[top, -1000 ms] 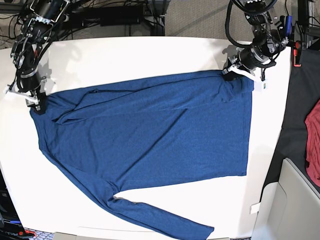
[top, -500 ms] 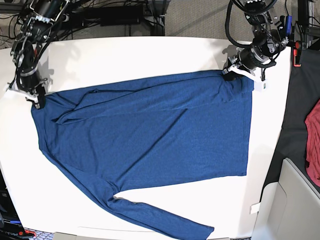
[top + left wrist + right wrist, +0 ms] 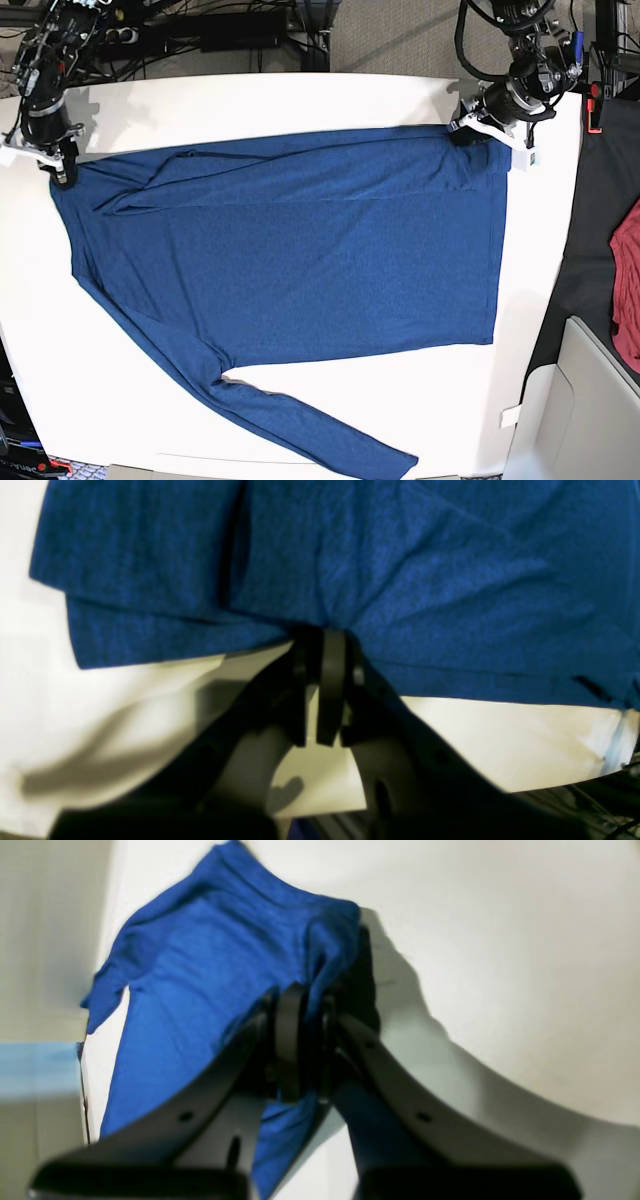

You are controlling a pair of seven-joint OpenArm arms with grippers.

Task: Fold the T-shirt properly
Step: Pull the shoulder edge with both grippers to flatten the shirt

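The robot's right gripper should release the blue T-shirt's corner on the white table [image 3: 66, 108] close to the table's edge nearest the robot.
The blue T-shirt [image 3: 300, 250] lies spread flat across the white table [image 3: 250, 100], one long sleeve trailing toward the front edge. At the shirt's far right corner, my left gripper [image 3: 470, 130] is shut on the fabric; the left wrist view shows its fingers [image 3: 327, 680] pinching the T-shirt's [image 3: 400, 570] edge. My right gripper [image 3: 62, 172] is shut on the far left corner. In the right wrist view its jaws are closed on a bunched fold of the T-shirt [image 3: 200, 965].
A red cloth [image 3: 628, 290] hangs on dark fabric beyond the table's right side. Cables and equipment [image 3: 220, 30] run behind the far edge. A light grey bin [image 3: 580, 400] stands at the front right. Bare table shows in front of the shirt.
My right gripper closed on the shirt's left corner. Both grippers then pulled their corners toward the far edge, straightening the shirt's top edge.
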